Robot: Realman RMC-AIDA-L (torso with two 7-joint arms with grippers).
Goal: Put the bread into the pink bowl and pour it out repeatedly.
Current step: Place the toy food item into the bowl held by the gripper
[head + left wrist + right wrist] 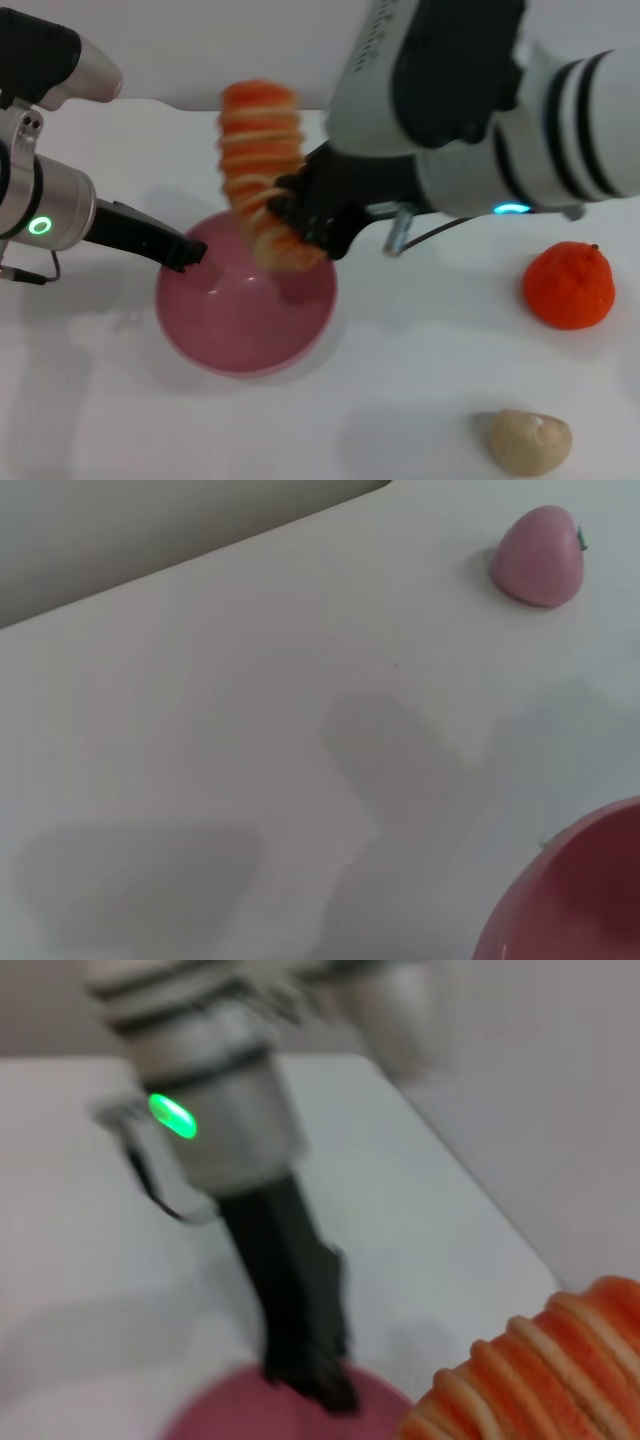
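Next, my right gripper lets go of the bread across the middle of the pink bowl (pixel 263 281), beside the fingertips of my left gripper.
The bread (pixel 259 170), an orange-red ridged loaf with cream stripes, hangs steeply tilted over the pink bowl (pixel 240 340), its lower end inside the bowl's rim. My right gripper (pixel 290 222) is shut on the bread's lower part. My left gripper (pixel 188 252) is shut on the bowl's left rim and shows in the right wrist view (pixel 310 1380) gripping the bowl (pixel 240 1415). The bread also shows there (pixel 540 1380). The bowl's rim shows in the left wrist view (pixel 580 900).
An orange round fruit (pixel 570 284) lies at the right. A small beige lump (pixel 529 441) lies at the front right. A small pink ball with a green mark (pixel 538 556) lies on the white table (pixel 420 400), apart from the bowl.
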